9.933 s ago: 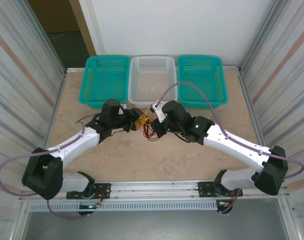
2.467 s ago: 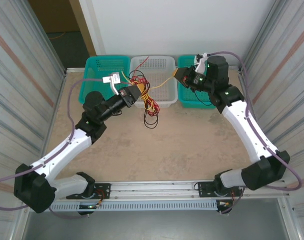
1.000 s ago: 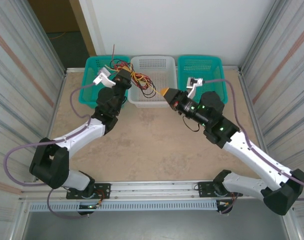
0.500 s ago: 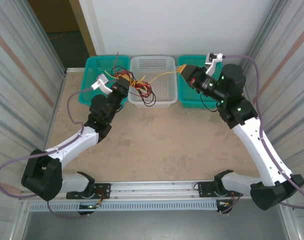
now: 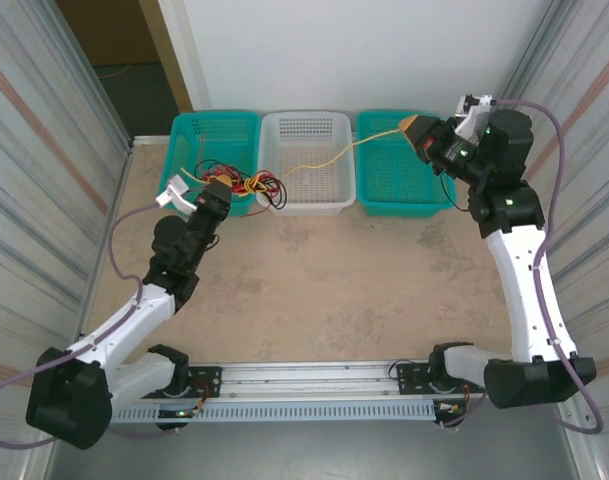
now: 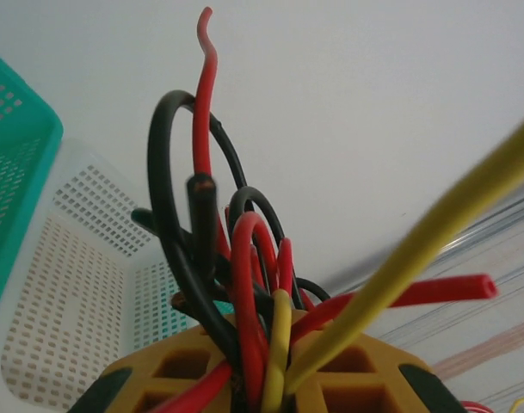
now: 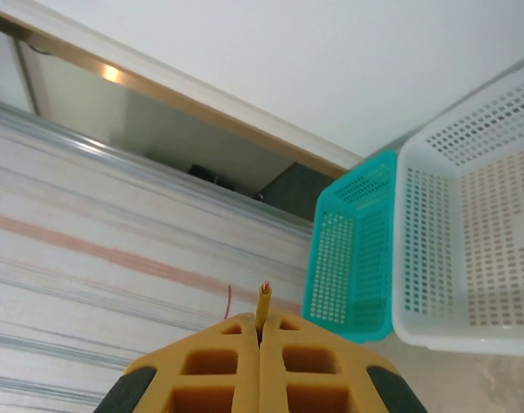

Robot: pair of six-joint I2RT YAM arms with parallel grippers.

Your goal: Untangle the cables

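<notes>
I should let go of the tangled heap of cables with my left gripper on the table (image 5: 298,264), just in front of the white basket.
A tangled bunch of red, black and yellow cables (image 5: 249,184) hangs at the front edge of the left teal basket (image 5: 216,135). My left gripper (image 5: 222,192) is shut on it. In the left wrist view the red cable (image 6: 206,86), the black cable (image 6: 163,172) and the yellow cable (image 6: 434,232) rise from between the orange fingers (image 6: 167,374) of that gripper (image 6: 262,383). One yellow cable (image 5: 329,158) stretches across the white basket (image 5: 306,128) to my right gripper (image 5: 414,128). That gripper (image 7: 260,337) is shut on the yellow cable's tip (image 7: 263,303).
Three baskets stand in a row along the back wall; the right teal basket (image 5: 404,185) lies below my right gripper. In the right wrist view the white basket (image 7: 468,232) and the left teal basket (image 7: 352,249) appear. Corrugated walls close in both sides.
My left gripper has carried the bunch up and left, from the white basket towards the left teal one. My right gripper has swung right and back, drawing the yellow cable out long.
</notes>
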